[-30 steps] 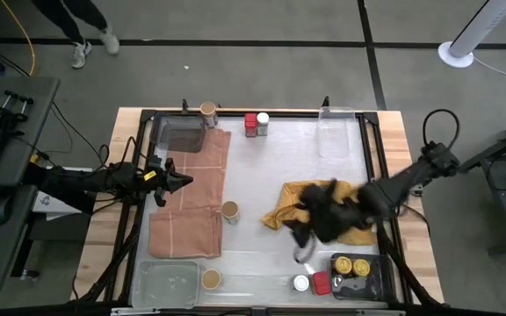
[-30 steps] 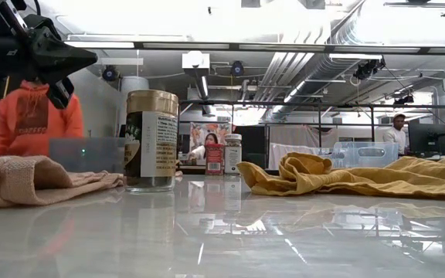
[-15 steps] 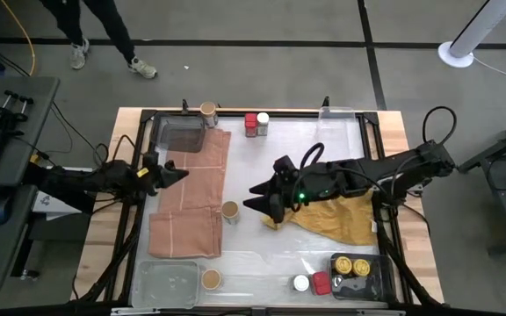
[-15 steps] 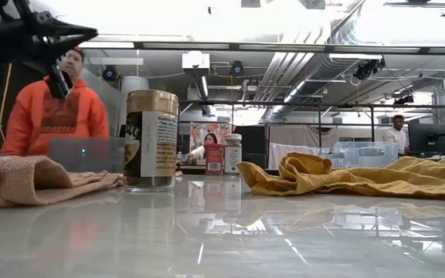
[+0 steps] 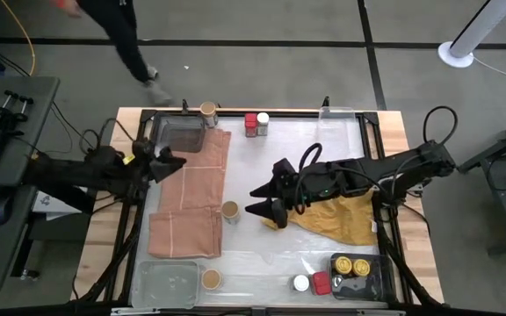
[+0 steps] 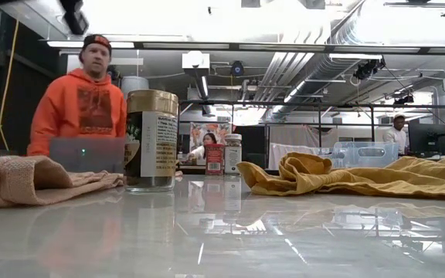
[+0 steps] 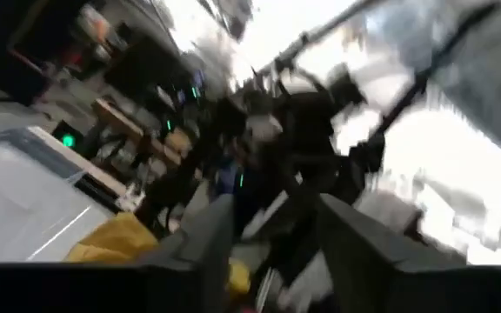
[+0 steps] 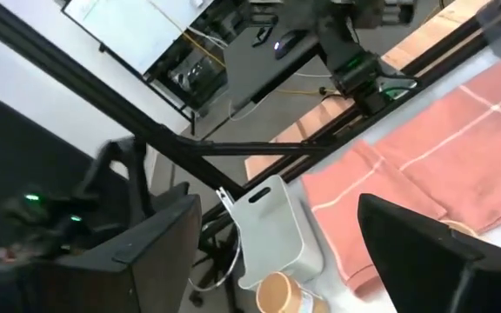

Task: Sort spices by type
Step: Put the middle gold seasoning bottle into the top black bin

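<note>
A tan-lidded jar stands between the pink cloth and the mustard cloth. Next, my left gripper closes around the lid (image 5: 230, 208) of that jar.
Spice jars show in the high view: a tan-lidded jar (image 5: 230, 211) stands beside the pink cloth (image 5: 191, 202), also the big jar (image 6: 151, 139) in the low view. A tan jar (image 5: 208, 110), a red one (image 5: 251, 124) and a white one (image 5: 263, 121) stand at the far edge. My right gripper (image 5: 255, 200) is open, level, just right of the middle jar and apart from it; its fingers spread wide (image 8: 290, 261). My left gripper (image 5: 172, 162) is open (image 7: 277, 243), raised over the pink cloth's left far part.
A mustard cloth (image 5: 336, 218) lies under my right arm. A dark tray (image 5: 358, 274) at the near right holds two gold-lidded jars (image 5: 351, 264); a white jar (image 5: 300, 283) and a red jar (image 5: 321, 283) stand beside it. A clear tray (image 5: 169, 283) has a tan jar (image 5: 210, 279) beside it. A person in orange (image 6: 79, 104) stands beyond.
My right gripper has swung from over the mustard cloth at the near right toward the table's middle, stopping beside the tan-lidded jar. My left gripper has risen and drawn back toward the left far corner, leaving the low view's top.
</note>
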Robot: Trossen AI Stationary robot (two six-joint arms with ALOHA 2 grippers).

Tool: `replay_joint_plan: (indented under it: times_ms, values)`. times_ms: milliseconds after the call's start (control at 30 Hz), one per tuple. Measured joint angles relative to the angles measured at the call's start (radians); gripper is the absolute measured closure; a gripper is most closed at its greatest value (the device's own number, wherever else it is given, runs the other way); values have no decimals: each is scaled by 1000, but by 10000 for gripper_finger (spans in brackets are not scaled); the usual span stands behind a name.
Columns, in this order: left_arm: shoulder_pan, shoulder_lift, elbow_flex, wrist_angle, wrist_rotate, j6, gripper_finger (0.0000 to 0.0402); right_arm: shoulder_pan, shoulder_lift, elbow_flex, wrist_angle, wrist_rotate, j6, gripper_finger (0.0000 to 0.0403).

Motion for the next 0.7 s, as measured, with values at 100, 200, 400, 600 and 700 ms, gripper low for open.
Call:
replay_joint_plan:
  times_ms: [100, 200, 400, 600, 700]
  values:
    - [0, 174, 176, -151, 134, 123, 187, -1, -26, 0, -18, -12, -29, 98]
    - [0, 341, 366, -380, 261, 258, 143, 8, -62, 0, -31, -19, -73, 98]
    - [-14, 614, 679, -913, 191, 569, 98, 37, -141, 0, -108, -4, -106, 98]
    - [-55, 778, 699, -989, 40, 628, 94, 87, -178, 0, -221, 74, -109, 98]
    - [-55, 848, 689, -989, 31, 561, 94, 115, -184, 0, -268, 117, -108, 98]
